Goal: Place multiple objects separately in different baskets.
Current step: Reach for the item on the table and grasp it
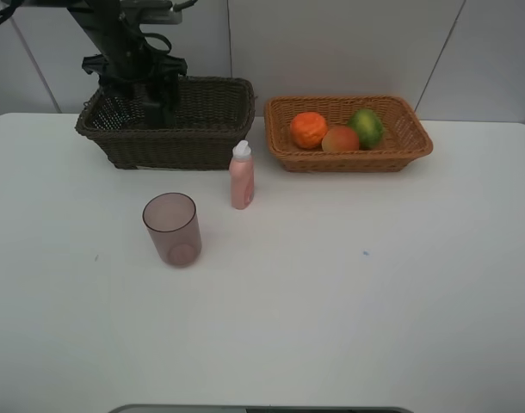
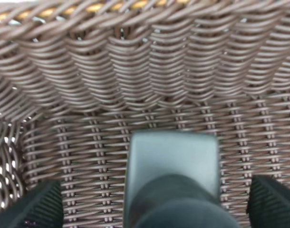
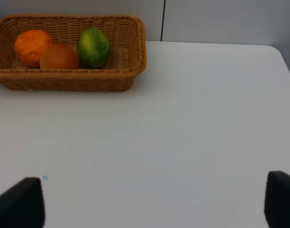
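Observation:
Next, I close my left gripper on the upper part of the pink bottle (image 1: 242,165), just under the bottle's white cap.
My left gripper (image 1: 155,107) reaches down inside the dark brown basket (image 1: 211,84). In the left wrist view its fingers (image 2: 38,206) stand open, apart from the dark green bottle (image 2: 173,166) standing upright between them on the woven floor (image 2: 135,71). The light basket (image 1: 417,142) holds the wrinkled orange (image 1: 308,130), the red-orange fruit (image 1: 340,138) and the green citrus (image 1: 366,127). On the table stand the pink bottle (image 1: 241,176) and the purplish cup (image 1: 172,228). My right gripper (image 3: 152,204) hovers open over bare table, the light basket (image 3: 135,42) ahead of it.
The white table (image 1: 348,292) stretches out in front of both baskets. The pink bottle stands just before the dark basket's right front corner. A tiled wall (image 1: 348,43) rises directly behind the baskets.

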